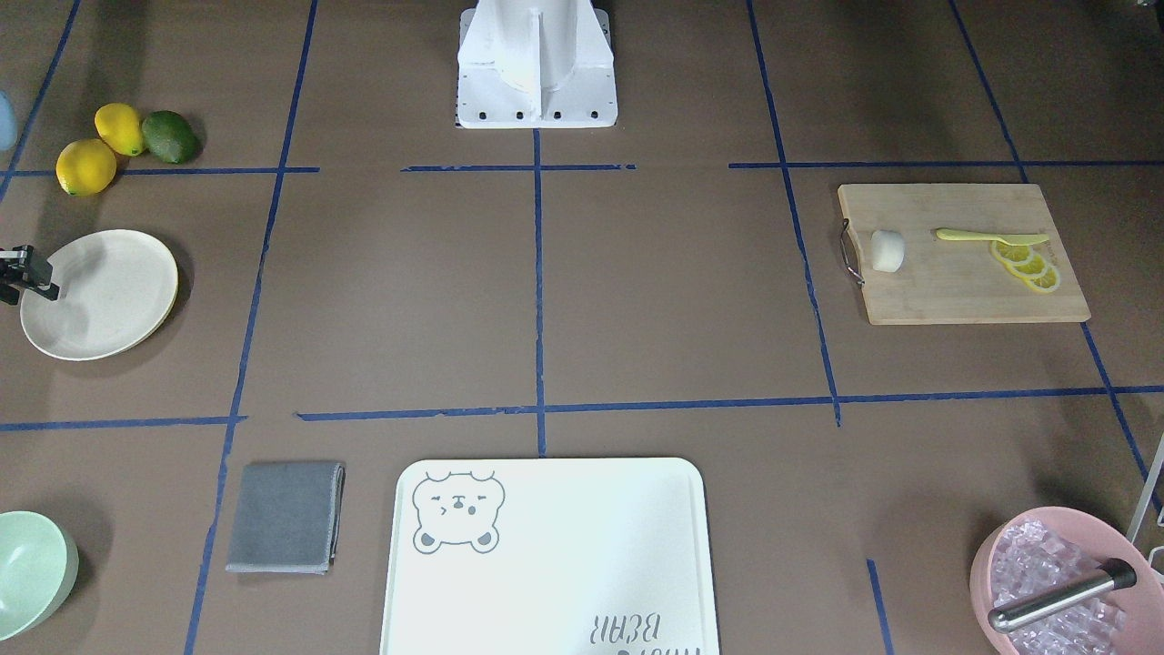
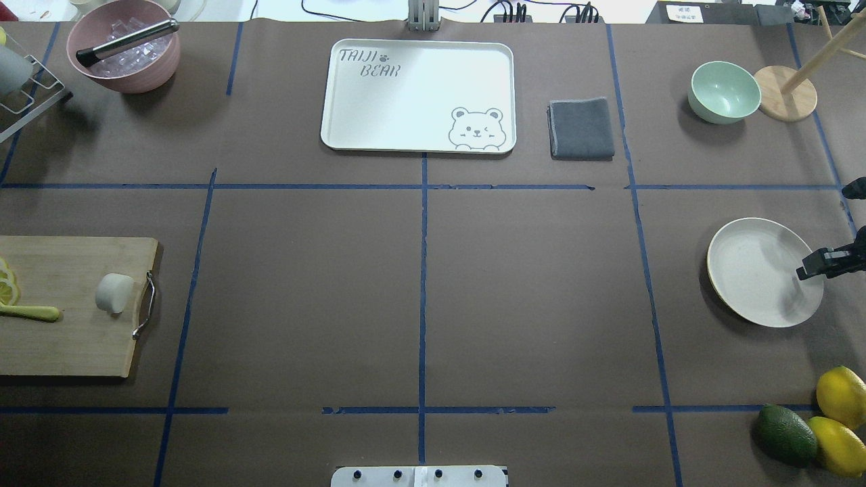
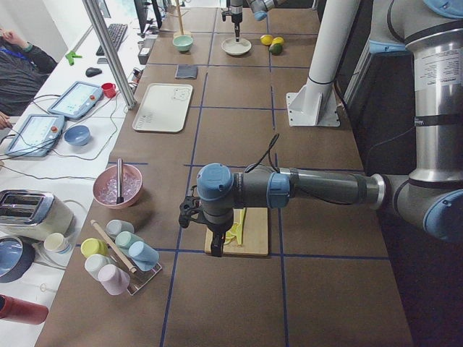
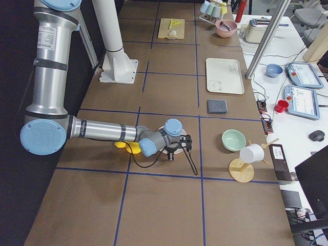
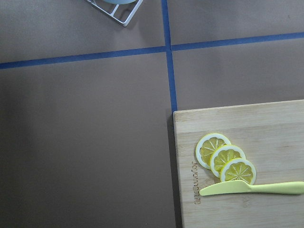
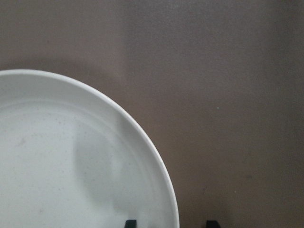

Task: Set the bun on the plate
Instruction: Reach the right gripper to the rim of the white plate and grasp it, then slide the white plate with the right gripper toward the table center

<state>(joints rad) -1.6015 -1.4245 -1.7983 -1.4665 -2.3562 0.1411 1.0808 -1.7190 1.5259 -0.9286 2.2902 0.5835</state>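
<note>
Next, my right gripper lets go of the cream plate on the blue tape (image 1: 552,301) between the white mount and the bear-print tray. The cream plate now lies far across the table.
The bun (image 2: 114,293) is a small white lump on the bamboo cutting board (image 2: 74,338), close to the board's metal handle, and it also shows in the front view (image 1: 888,250). The cream plate (image 2: 751,270) lies far across the table with nothing on it (image 1: 100,300). My right gripper (image 2: 812,266) hovers low over the plate's outer rim. In the right wrist view its two dark fingertips (image 6: 130,223) stand apart, open, with only plate rim and table between them. My left gripper (image 3: 189,212) appears only in the left side view, above the cutting board's end; I cannot tell whether it is open or shut.
Three lemon slices (image 5: 225,158) and a yellow knife (image 5: 251,188) share the board. Two lemons and an avocado (image 2: 785,434) lie near the plate. A bear-print tray (image 2: 352,128), grey cloth (image 2: 580,128), mint bowl (image 2: 724,91) and pink ice bowl (image 2: 125,51) line the far side.
</note>
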